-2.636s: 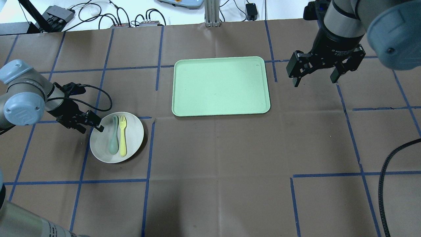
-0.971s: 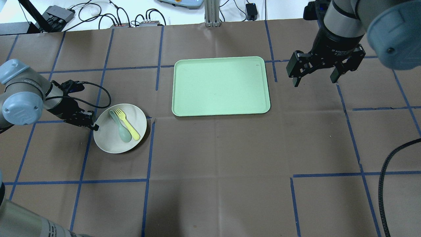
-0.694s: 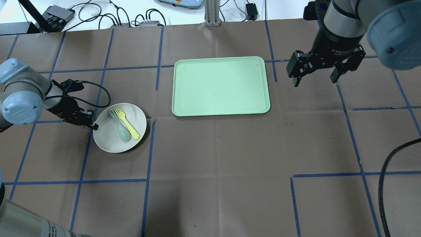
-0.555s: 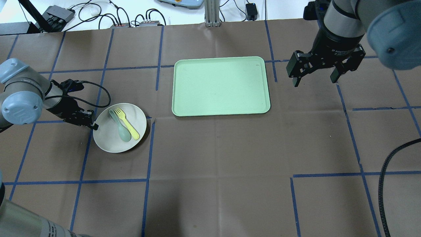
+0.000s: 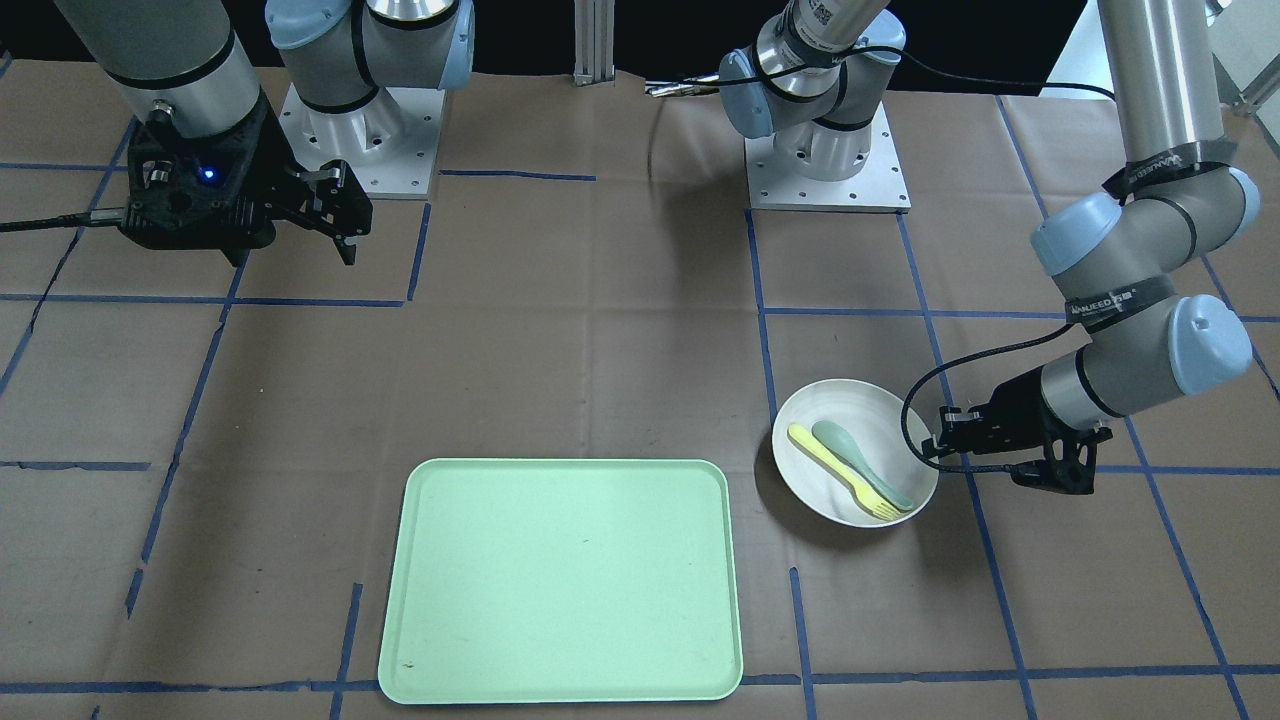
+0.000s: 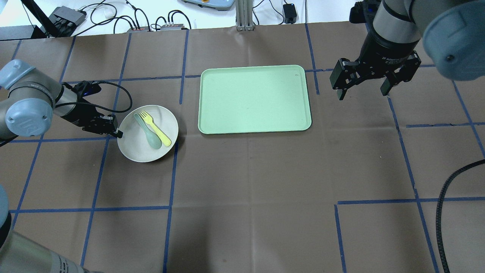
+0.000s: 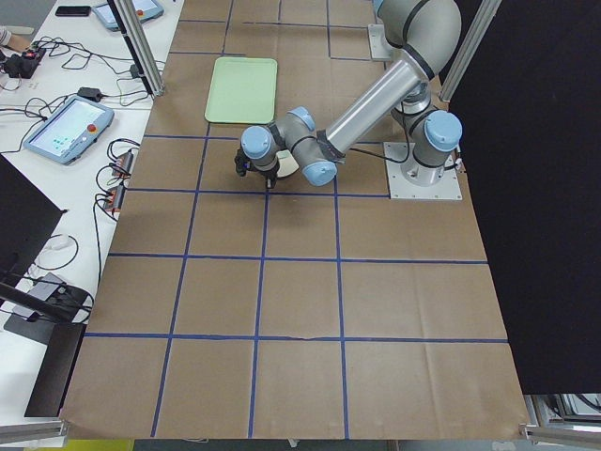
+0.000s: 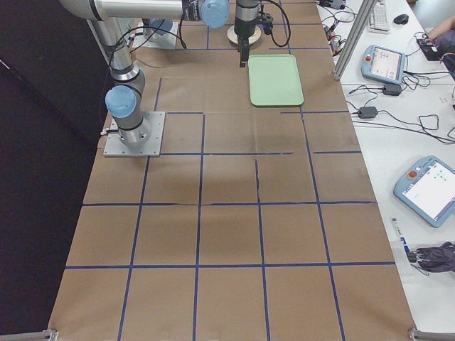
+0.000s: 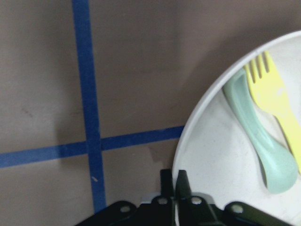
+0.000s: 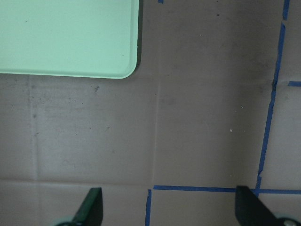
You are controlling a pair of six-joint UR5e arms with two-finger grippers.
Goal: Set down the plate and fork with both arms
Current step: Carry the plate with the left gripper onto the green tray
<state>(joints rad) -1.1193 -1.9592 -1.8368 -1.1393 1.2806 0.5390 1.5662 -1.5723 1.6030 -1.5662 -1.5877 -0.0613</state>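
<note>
My left gripper releases the off-white plate next near the middle of the mint-green tray [image 5: 582, 571].
The off-white plate [image 6: 132, 148] is held a little above the table, left of the mint-green tray [image 6: 254, 99]. The pale-yellow fork [image 6: 156, 129] lies in it beside a grey-green spoon [image 6: 147, 132]. My left gripper [image 6: 116, 132] is shut on the plate's left rim; the left wrist view shows the pads [image 9: 181, 184] pinching the rim [image 9: 188, 141]. In the front view the plate [image 5: 830, 490] casts a shadow below it, with the left gripper [image 5: 935, 447] at its right rim. My right gripper [image 6: 363, 89] hangs open and empty to the right of the tray.
The tray also shows in the front view [image 5: 560, 580] and in the right wrist view [image 10: 66, 37]. Blue tape lines grid the brown table cover. A black cable [image 6: 451, 197] loops at the right edge. Cables and boxes [image 6: 68, 15] lie beyond the far edge.
My left gripper, shut on the plate's rim, has carried the plate with fork and spoon up and toward the tray. The right arm has not moved.
</note>
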